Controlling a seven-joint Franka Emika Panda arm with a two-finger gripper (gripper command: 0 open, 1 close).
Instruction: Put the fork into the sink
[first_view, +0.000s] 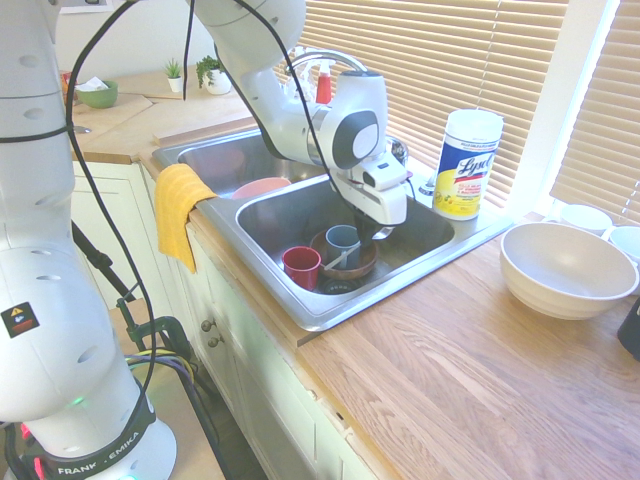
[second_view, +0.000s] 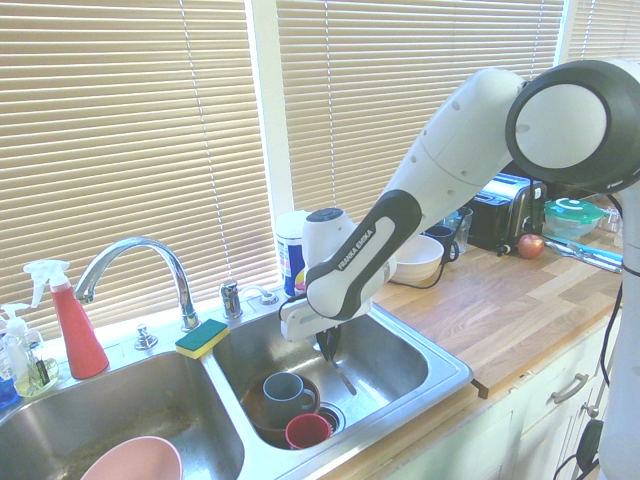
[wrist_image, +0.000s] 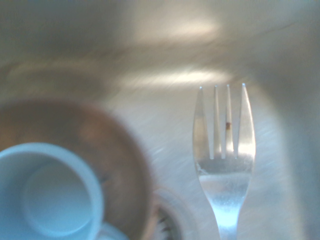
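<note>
Next, I release the fork from my gripper beside the brown bowl, across the edge of the drain (second_view: 337, 407) (wrist_image: 181, 219).
My gripper (first_view: 366, 234) (second_view: 331, 347) is low inside the right basin of the steel sink (first_view: 330, 312) (second_view: 442, 384), shut on the handle of the fork (second_view: 346, 379). The fork (wrist_image: 223, 150) points its four tines toward the basin's back wall, a little above the floor. It hangs just beside a blue-grey cup (first_view: 343, 246) (second_view: 285, 391) (wrist_image: 50, 195) standing in a brown bowl (first_view: 362, 266) (wrist_image: 107, 150). In the first exterior view a slim pale stretch of the fork (first_view: 335, 259) shows in front of the cup.
A red cup (first_view: 301, 266) (second_view: 308, 431) stands by the drain (wrist_image: 167, 226). A pink bowl (first_view: 262, 187) (second_view: 130, 462) lies in the other basin. A wipes canister (first_view: 466, 163), a sponge (second_view: 202, 338) and the faucet (second_view: 140, 265) line the back rim. A cream bowl (first_view: 567, 268) sits on the wooden counter.
</note>
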